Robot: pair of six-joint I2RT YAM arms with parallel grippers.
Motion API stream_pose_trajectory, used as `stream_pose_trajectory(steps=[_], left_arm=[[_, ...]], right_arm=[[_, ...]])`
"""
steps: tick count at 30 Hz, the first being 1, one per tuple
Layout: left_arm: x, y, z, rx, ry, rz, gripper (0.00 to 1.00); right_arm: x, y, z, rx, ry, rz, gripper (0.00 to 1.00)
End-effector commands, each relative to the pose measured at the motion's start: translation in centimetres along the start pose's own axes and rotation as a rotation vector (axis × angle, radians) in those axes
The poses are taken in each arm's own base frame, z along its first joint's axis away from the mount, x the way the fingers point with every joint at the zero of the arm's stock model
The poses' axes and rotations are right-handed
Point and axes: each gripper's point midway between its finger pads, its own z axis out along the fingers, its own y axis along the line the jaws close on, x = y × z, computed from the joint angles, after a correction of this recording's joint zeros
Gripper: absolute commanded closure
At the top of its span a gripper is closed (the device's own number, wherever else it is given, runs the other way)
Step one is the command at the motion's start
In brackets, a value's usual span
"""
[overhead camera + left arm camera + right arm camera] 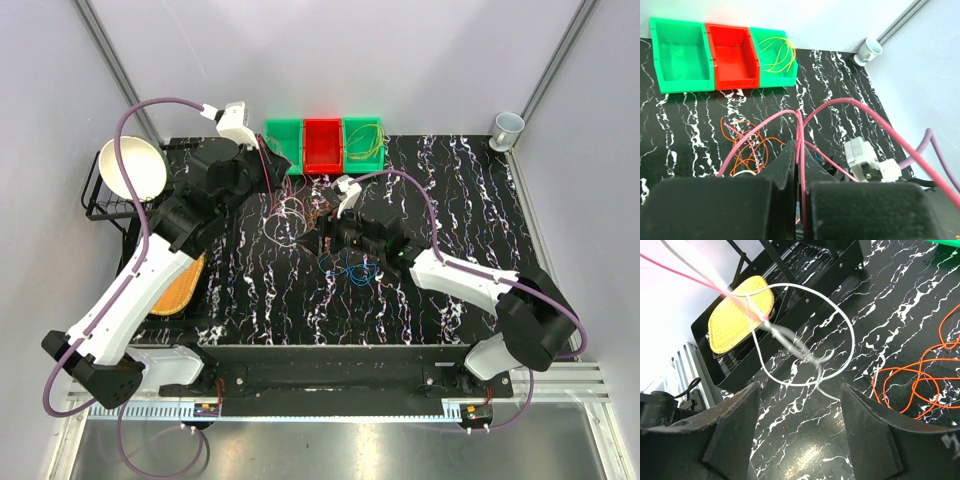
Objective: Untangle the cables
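The white cable hangs in a tangle with the pink-red cable, so the robot's right gripper should grab the white cable's low end (827, 394) and pull it clear.
The cables lie in a tangle (298, 212) on the black marbled table, with blue loops (355, 270) nearer the front. My left gripper (799, 146) is shut on a pink-red cable (801, 125) that arches up from its tips; in the top view it (265, 168) hangs above the tangle's far left. Orange loops (746, 145) lie on the table beyond it. My right gripper (800, 397) is open and empty, low over the table at the tangle's near right (330, 238). A white cable loop (840, 320) hangs just ahead of its fingers, orange loops (920, 380) to its right.
Three bins stand at the back: green (283, 146), red (322, 146), and green (364, 128) holding yellow-green cables (777, 52). A black rack (95, 195) with a white bowl (135, 168) and a yellow mat (740, 317) stands at left. A cup (507, 128) sits back right.
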Motion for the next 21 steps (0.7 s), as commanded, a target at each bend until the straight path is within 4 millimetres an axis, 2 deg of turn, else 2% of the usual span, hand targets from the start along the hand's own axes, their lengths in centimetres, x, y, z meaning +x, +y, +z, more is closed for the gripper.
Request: stream_pose_trajectory(steps=[1, 7, 9, 10, 11, 14, 15, 16, 19, 20, 21], left_arm=[[-2.3, -1.8, -0.6, 0.072, -0.053, -0.02, 1.0], [-2.2, -1.9, -0.7, 0.078, -0.049, -0.025, 1.0], [-2.1, -1.9, -0.7, 0.078, -0.048, -0.026, 1.0], [-2.0, -2.0, -0.6, 0.081, -0.044, -0.026, 1.0], [-2.0, -1.9, -0.6, 0.08, -0.045, -0.027, 1.0], [-2.0, -1.9, -0.6, 0.08, -0.045, -0.028, 1.0], [-2.1, -1.9, -0.7, 0.083, -0.047, -0.028, 1.0], [-2.1, -1.9, -0.7, 0.078, -0.048, -0.025, 1.0], [-3.0, -1.0, -0.8, 0.037, -0.062, -0.008, 1.0], [-4.0, -0.9, -1.1, 0.03, -0.081, -0.004, 1.0], [-4.5, 0.1, -0.8, 0.0, -0.084, -0.006, 1.0]], right_arm=[[-3.2, 1.1, 0.1, -0.018, -0.084, -0.05, 0.29], [-4.6, 1.1, 1.3, -0.017, -0.114, -0.056, 0.29], [-4.9, 1.3, 1.6, -0.028, -0.122, -0.053, 0.35], [-4.9, 1.3, 1.9, -0.032, -0.124, -0.046, 0.4], [-5.0, 1.3, 2.0, -0.029, -0.132, -0.043, 0.51], [-5.1, 0.8, 2.2, -0.012, -0.141, -0.032, 0.75], [-4.9, 0.7, 2.1, -0.005, -0.138, -0.028, 0.97], [-4.7, 0.4, 1.9, 0.009, -0.135, -0.025, 1.0], [-3.8, -0.9, 0.5, 0.08, -0.139, -0.016, 1.0], [-3.6, -2.0, 0.0, 0.137, -0.152, -0.013, 1.0], [-3.4, -2.6, -0.6, 0.172, -0.156, -0.007, 1.0]])
